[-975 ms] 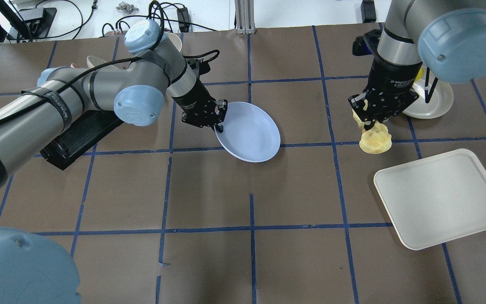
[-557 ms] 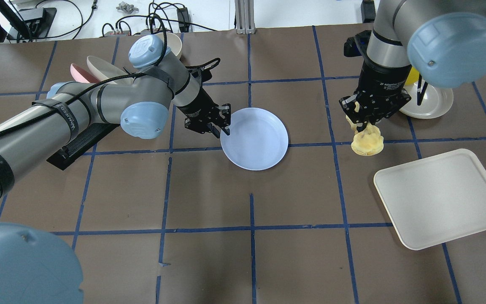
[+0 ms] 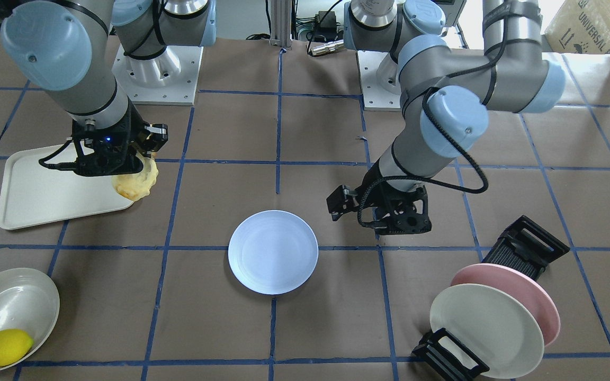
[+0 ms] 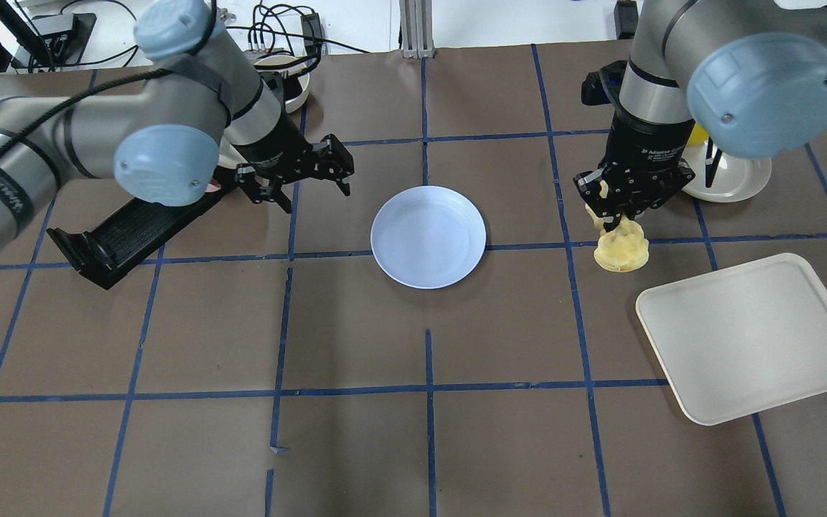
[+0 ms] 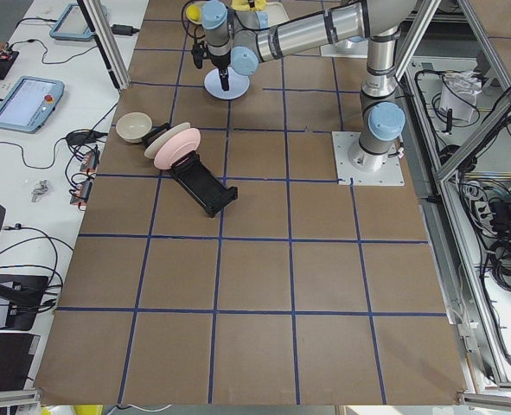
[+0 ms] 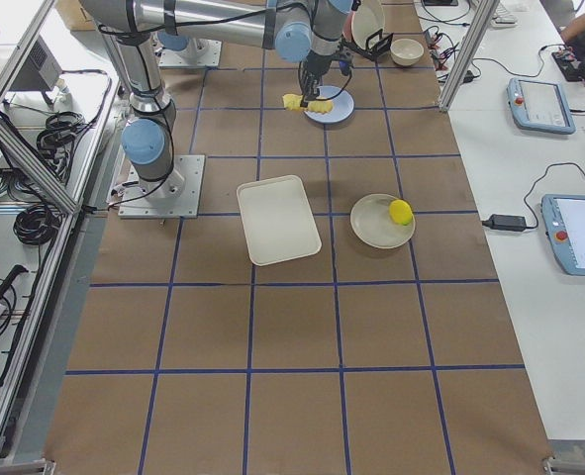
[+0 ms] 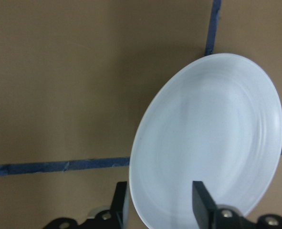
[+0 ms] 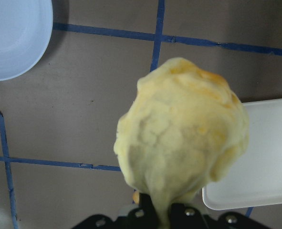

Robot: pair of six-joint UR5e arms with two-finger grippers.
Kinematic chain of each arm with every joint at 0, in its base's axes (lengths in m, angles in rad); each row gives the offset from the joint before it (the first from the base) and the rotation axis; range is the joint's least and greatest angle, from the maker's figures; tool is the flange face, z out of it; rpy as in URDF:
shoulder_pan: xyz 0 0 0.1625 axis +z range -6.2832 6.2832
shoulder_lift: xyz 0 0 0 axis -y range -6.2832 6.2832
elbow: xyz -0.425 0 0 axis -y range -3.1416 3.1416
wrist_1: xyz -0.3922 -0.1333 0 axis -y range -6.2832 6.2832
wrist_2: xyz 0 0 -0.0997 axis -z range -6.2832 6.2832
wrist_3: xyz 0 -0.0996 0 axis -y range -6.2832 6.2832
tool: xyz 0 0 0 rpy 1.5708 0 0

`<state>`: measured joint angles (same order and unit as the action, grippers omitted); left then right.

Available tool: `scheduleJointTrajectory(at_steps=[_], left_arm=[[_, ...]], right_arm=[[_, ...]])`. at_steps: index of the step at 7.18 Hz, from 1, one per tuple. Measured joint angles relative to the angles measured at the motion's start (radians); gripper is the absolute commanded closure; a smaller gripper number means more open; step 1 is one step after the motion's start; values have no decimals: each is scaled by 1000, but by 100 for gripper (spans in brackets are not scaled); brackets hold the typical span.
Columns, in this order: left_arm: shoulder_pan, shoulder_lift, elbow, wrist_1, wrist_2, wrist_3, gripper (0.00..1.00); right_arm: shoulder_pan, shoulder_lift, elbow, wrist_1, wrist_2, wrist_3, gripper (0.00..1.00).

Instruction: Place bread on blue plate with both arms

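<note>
Next, my right gripper releases the bread, which hangs above the table now, on the blue plate's half (image 3: pixel 259 260) (image 8: pixel 9 6) that faces the cream dish with the lemon.
The blue plate (image 4: pixel 428 237) lies flat on the brown table; it also shows in the front view (image 3: pixel 273 251). My left gripper (image 4: pixel 311 188) is open and empty, a short way left of the plate. In the left wrist view its fingers (image 7: pixel 200 202) stand apart with the plate (image 7: pixel 212 133) beyond them. My right gripper (image 4: pixel 623 212) is shut on the top end of the bread (image 4: pixel 622 250), which hangs above the table to the right of the plate. The bread fills the right wrist view (image 8: pixel 183 133).
A white tray (image 4: pixel 751 337) lies right of the bread. A cream dish (image 3: pixel 11 301) holds a lemon (image 3: pixel 3 346). A black rack (image 4: pixel 126 230) holds a pink plate (image 3: pixel 517 288) and a cream plate (image 3: pixel 485 328). A bowl (image 4: pixel 295 80) stands at the back.
My left gripper let go of the blue plate and drew back to the left; the plate went from tilted to flat. My right gripper carried the bread slightly toward the plate.
</note>
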<state>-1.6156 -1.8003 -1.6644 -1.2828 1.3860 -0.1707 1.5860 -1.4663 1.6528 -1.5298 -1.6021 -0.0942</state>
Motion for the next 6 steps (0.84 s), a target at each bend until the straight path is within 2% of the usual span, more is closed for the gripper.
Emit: scheduleJointTrajectory(at_steps=[2, 4, 5, 6], left_arm=[[17, 103, 43, -152, 127, 81, 0], [22, 170, 93, -272, 222, 154, 1], [32, 186, 115, -317, 234, 165, 1], [57, 200, 127, -337, 216, 169, 1]], right_arm=[[96, 52, 10, -111, -19, 53, 84], [238, 203, 4, -330, -57, 126, 84], [285, 292, -14, -438, -64, 148, 83], [321, 358, -55, -489, -62, 166, 81]])
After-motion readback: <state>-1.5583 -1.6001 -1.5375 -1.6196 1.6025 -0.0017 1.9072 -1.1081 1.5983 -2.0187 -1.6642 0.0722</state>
